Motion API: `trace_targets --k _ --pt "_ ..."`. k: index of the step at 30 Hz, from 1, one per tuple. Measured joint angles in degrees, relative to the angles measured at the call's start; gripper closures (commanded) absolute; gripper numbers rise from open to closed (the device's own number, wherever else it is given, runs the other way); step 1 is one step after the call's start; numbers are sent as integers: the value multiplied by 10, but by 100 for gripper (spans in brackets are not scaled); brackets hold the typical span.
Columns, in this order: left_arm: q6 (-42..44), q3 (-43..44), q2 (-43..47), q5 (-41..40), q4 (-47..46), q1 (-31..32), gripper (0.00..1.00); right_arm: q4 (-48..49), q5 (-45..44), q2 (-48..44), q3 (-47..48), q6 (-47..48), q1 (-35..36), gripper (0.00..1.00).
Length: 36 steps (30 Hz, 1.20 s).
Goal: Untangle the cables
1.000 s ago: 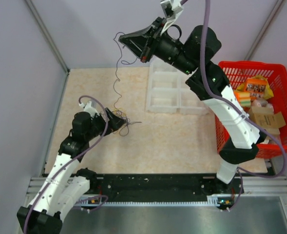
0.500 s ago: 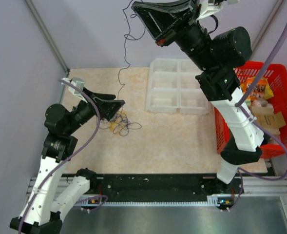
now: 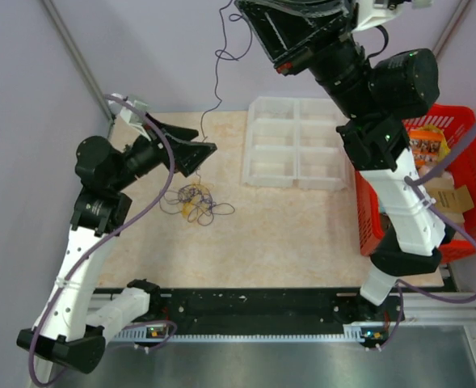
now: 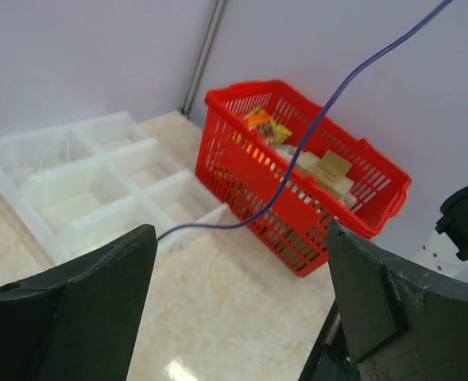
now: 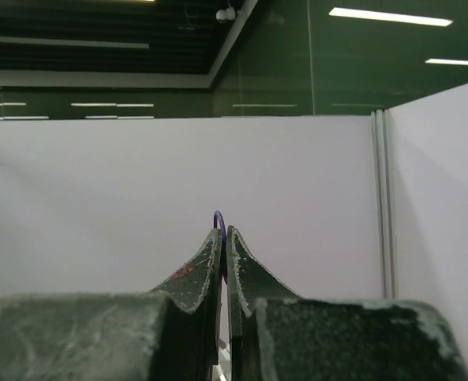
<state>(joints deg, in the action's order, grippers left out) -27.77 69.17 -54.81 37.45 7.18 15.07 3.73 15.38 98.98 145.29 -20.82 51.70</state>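
The raised purple strand has small loops near my right gripper. Next, I close my left gripper on the lower stretch (image 3: 208,111) (image 4: 259,213) of that strand, below those loops.
The cables (image 3: 195,202) lie as a small dark and yellowish tangle on the beige table, left of centre. One thin purple strand (image 3: 218,81) rises from the tangle to my right gripper (image 3: 250,12), which is high at the top edge and shut on it. In the right wrist view the gripper (image 5: 223,230) pinches a small purple loop (image 5: 218,217) between its closed fingers. My left gripper (image 3: 205,140) hovers open and empty above the tangle. In the left wrist view the gripper (image 4: 240,230) shows wide-apart fingers, and the slack, curving strand (image 4: 329,99) crosses beyond them without touching.
A clear white compartment tray (image 3: 294,153) sits at the back centre and shows in the left wrist view (image 4: 83,182). A red basket (image 3: 464,121) of packaged goods stands at the right and shows in the left wrist view (image 4: 313,175). Lavender walls enclose the table.
My right gripper rose and moved right, drawing the strand up. My left gripper lifted away from the tangle, still open; the tangle stays on the table.
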Motion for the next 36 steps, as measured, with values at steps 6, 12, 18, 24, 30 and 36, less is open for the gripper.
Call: trace_targets --k 6,12,18,24,30,36 --pt "-33 45 -18 62 -117 59 27 28 2 -27 -1 0 0 100" --pt "-17 89 -70 44 -114 115 92 49 7 -48 -11 -5 0 100" --pt "-45 184 -137 41 -111 136 100 35 7 -89 -78 17 0 100" --pt "-113 381 -209 43 -129 162 100 -14 -7 -197 -265 79 0 100" --pt "-137 499 -235 43 -153 177 100 -77 -66 -312 -470 143 1 98" --pt "-162 214 -144 16 -234 185 100 -149 -181 -431 -655 168 2 100"
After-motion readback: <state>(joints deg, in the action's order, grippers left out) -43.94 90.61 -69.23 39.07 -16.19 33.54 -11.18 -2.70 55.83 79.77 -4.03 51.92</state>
